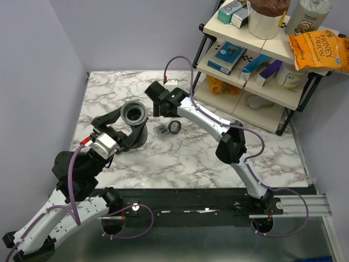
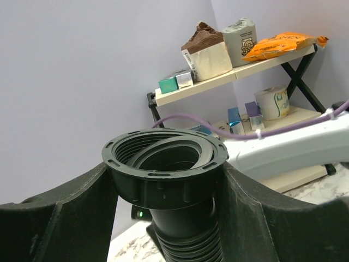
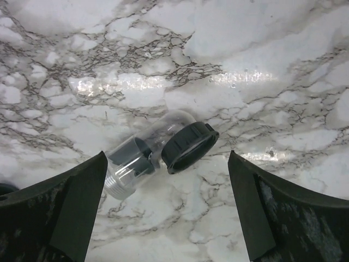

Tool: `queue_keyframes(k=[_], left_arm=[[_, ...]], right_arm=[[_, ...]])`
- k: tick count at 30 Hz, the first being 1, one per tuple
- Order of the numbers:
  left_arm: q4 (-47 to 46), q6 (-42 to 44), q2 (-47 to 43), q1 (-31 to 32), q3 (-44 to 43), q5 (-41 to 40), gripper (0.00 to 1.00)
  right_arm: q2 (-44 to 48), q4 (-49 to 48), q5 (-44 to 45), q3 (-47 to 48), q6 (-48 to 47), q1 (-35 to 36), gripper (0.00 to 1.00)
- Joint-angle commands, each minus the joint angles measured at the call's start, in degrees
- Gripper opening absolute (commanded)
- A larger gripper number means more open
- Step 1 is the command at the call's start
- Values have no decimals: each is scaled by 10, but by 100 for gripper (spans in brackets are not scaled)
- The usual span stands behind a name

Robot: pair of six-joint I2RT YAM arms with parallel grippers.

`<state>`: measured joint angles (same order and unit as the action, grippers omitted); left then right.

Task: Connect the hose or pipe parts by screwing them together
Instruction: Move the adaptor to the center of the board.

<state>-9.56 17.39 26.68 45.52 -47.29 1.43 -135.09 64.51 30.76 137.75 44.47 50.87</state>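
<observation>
I should close my right gripper on the straight part (image 1: 160, 130) (image 3: 131, 158) of the clear fitting, between its black collar nut and its threaded end.
My left gripper (image 1: 128, 131) is shut on the black ribbed hose (image 2: 188, 245) just below its collar nut (image 2: 163, 164). It holds the hose off the table with the threaded opening (image 1: 133, 113) facing up. A short clear fitting (image 3: 136, 155) with a black collar nut (image 3: 190, 146) lies on its side on the marble table (image 3: 262, 65), right of the hose. My right gripper (image 3: 169, 218) hangs open above the fitting, its fingers (image 3: 60, 213) wide apart on either side and touching nothing. In the top view the right gripper (image 1: 165, 113) is just behind the fitting (image 1: 169, 127).
A shelf rack (image 1: 262, 71) with boxes, bags and an orange packet (image 1: 319, 50) stands at the back right. Purple cables (image 1: 180, 60) loop off both arms. Grey walls (image 1: 38, 82) close the table on the left and behind.
</observation>
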Motion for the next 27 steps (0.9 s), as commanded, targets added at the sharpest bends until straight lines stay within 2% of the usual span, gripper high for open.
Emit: queue_keyframes(k=[1,7,16,22,27], left_arm=[[-34,-10,5,3,-3,21,0],[-27,-12,9,3,-11,22,0],[-41,-15,15,-3,-5,19,0],[-40,-15,13,-7,-3,17,0],[-44,-18,10,-10,2,22,0]], right_arm=[[-58,-53,27,-17,-50,3,100],[-90,-115,62,1,-138,3,100],[-92,-143,14,-45,-249,20,100],[2,-193,-18,-232,-286,33,100],[59,-214,-10,-313,-312,34,100]])
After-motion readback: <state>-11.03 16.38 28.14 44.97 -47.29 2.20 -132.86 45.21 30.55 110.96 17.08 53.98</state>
